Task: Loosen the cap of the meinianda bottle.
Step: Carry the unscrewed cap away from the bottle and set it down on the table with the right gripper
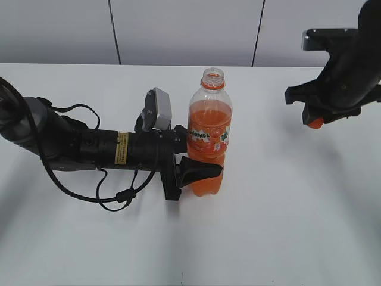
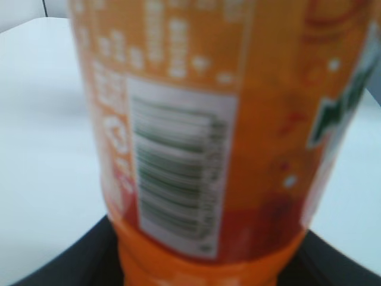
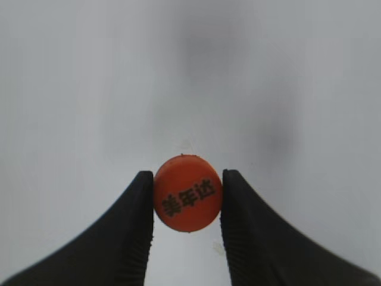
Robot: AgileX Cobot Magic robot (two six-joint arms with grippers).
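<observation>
The robot will set the orange cap down on the bare white table [image 1: 297, 162] below its right gripper, well away from the meinianda bottle.
The meinianda bottle [image 1: 209, 134] stands upright at the table's middle, its mouth open with no cap on it. My left gripper [image 1: 193, 158] is shut on the bottle's lower body; the left wrist view shows the bottle's label [image 2: 196, 137] up close and blurred between the dark fingers. My right gripper [image 1: 314, 119] is far to the right of the bottle, raised above the table, and is shut on the orange cap [image 1: 315, 123]. The right wrist view shows the cap [image 3: 188, 193] with dark printed characters, pinched between the two black fingers of my right gripper [image 3: 188, 196].
The white table [image 1: 286, 208] spreads around the bottle. The left arm and its black cables [image 1: 89, 149] lie low across the table's left side. A grey panelled wall [image 1: 178, 30] stands behind the table's far edge.
</observation>
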